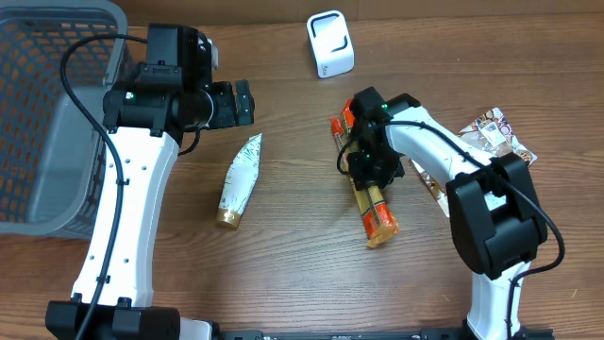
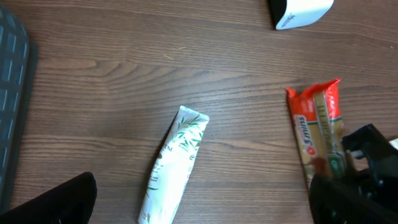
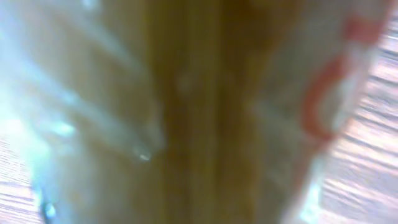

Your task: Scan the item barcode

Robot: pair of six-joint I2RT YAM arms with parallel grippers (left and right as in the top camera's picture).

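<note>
I can see my right gripper around the pasta packet's middle and the barcode out of sight, so I will roll the packet (image 1: 382,199) over, then open and let it go.
A long orange-ended pasta packet (image 1: 380,219) lies on the wooden table right of centre. My right gripper (image 1: 366,168) sits down over its middle, shut on it. The packet (image 3: 199,112) fills the right wrist view as a blur, and the fingers there are hidden. No barcode shows on it. A white scanner (image 1: 330,43) stands at the back. My left gripper (image 1: 247,102) hangs open above the table, left of the packet (image 2: 320,127). Its dark fingertips (image 2: 56,202) frame the left wrist view, with nothing between them.
A white tube with green leaf print (image 1: 239,179) lies left of centre, below the left gripper. A grey mesh basket (image 1: 57,113) fills the far left. A crinkled snack bag (image 1: 495,132) lies at the right edge behind the right arm.
</note>
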